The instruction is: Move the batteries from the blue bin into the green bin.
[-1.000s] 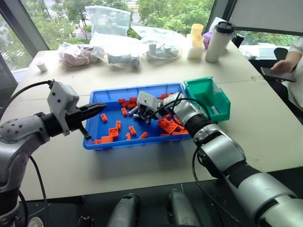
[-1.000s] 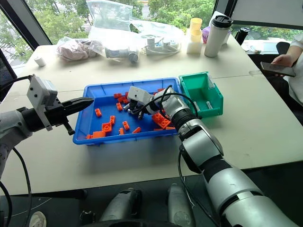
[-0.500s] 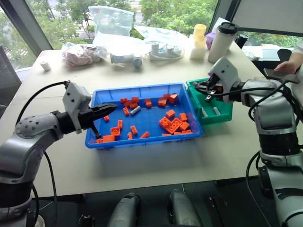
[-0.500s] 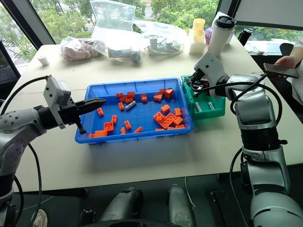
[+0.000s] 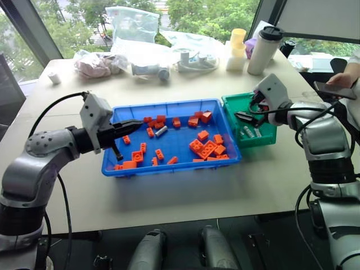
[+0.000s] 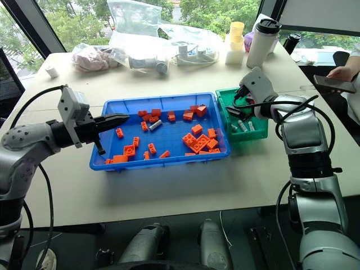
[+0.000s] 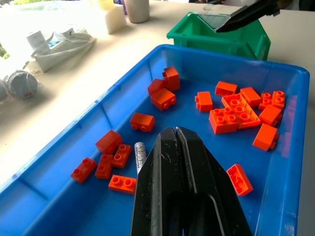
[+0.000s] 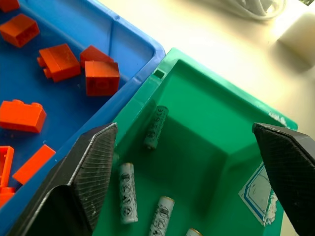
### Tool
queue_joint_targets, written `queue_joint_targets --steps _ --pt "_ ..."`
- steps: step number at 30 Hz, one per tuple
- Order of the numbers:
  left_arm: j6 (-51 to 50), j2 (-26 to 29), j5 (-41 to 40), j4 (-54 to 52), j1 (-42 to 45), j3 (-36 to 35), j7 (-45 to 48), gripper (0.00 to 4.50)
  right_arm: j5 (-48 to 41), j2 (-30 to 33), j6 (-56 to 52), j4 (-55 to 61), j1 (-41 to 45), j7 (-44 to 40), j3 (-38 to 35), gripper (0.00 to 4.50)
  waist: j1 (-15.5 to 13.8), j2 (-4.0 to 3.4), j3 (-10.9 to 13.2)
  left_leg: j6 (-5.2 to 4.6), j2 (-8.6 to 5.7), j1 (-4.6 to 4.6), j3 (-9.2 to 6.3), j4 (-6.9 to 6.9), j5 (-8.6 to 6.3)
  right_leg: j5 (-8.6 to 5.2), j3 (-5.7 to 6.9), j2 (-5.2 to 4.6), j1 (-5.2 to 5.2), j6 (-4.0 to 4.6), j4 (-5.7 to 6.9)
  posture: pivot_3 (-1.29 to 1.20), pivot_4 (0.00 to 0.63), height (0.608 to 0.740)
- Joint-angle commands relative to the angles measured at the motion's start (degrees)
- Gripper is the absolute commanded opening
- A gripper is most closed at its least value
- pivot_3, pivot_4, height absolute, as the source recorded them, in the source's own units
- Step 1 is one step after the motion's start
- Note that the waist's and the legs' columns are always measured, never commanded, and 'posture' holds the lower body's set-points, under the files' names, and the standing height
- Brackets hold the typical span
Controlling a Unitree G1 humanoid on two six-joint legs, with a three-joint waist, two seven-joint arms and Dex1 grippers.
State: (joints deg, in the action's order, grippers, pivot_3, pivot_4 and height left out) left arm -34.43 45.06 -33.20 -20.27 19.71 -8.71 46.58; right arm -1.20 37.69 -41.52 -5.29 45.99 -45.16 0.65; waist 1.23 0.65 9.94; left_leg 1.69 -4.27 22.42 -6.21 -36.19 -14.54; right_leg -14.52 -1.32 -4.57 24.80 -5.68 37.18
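Note:
My right gripper should next enter the blue bin and close on both ends [image 5: 161, 131] of the silver battery among the orange bricks.
The blue bin [image 5: 169, 168] holds many orange bricks and one silver battery [image 5: 161, 131], which also lies just left of my left fingertips in the left wrist view [image 7: 140, 153]. My left gripper [image 5: 138, 122] is shut and empty, hovering over the bin's left part. To the right stands the green bin [image 5: 236, 100]. My right gripper [image 8: 184, 128] hangs open above it, holding nothing. Several batteries lie inside on the bottom [image 8: 127, 192], and one [image 8: 156, 127] leans at the wall nearest the blue bin.
Orange bricks [image 5: 206, 148] are scattered through the blue bin. Plastic bags [image 5: 132, 25], a white tumbler [image 5: 262, 49] and yellow cups [image 5: 233, 48] crowd the table's far side. A person's hand with a phone [image 5: 332, 87] rests at the far right.
My right gripper swung out of the blue bin to above the green bin, then opened, and one more battery now lies in the green bin. The left gripper barely moved.

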Motion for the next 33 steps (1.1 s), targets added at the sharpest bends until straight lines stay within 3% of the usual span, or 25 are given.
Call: queue_joint_targets --steps 1,6,12,21,33 --pt "0.29 1.02 -0.41 -1.79 -0.42 -2.81 -0.21 0.0 -5.14 -3.97 -1.59 5.56 3.69 -1.3 0.41 4.46 -0.03 0.0 0.0 0.0 0.0 0.0 -0.01 0.01 0.0 0.0 0.01 0.0 0.0 0.0 0.0 0.0 0.15 0.74" --pt "0.05 1.35 -0.61 -2.35 -0.85 -3.38 -0.39 0.0 -8.62 -14.79 -1.25 5.87 3.65 -3.4 8.65 4.46 0.18 0.01 -0.01 0.0 0.04 -0.01 -0.06 0.01 0.0 0.0 0.03 0.02 0.0 0.0 0.01 0.0 0.15 0.74" --pt "-1.74 3.04 -1.53 -4.14 -2.44 -6.4 -0.78 0.0 -4.74 -25.31 9.98 -15.82 8.14 -2.21 15.57 4.46 -0.31 0.09 -0.04 0.01 -0.08 0.01 -0.08 -0.06 0.0 0.01 0.05 0.01 -0.04 0.0 0.01 0.0 0.15 0.74" --pt "-2.42 6.19 -1.63 -4.32 -5.64 -10.99 -0.76 0.0 1.24 -31.63 25.92 -43.59 16.33 -2.88 17.66 4.46 0.78 0.08 -0.03 0.11 -0.05 0.01 -0.09 0.03 0.06 0.0 0.04 0.04 0.06 0.0 0.02 0.0 0.15 0.74" --pt "-3.13 5.96 -2.3 -6.13 -6.44 -11.1 -1.63 0.0 4.56 -36.95 34.03 -58.49 21.33 0.43 14.77 4.46 1.54 0.07 -0.03 0.17 -0.01 0.01 -0.1 0.09 0.09 0.0 0.02 0.05 0.1 0.0 0.03 0.0 0.15 0.74"
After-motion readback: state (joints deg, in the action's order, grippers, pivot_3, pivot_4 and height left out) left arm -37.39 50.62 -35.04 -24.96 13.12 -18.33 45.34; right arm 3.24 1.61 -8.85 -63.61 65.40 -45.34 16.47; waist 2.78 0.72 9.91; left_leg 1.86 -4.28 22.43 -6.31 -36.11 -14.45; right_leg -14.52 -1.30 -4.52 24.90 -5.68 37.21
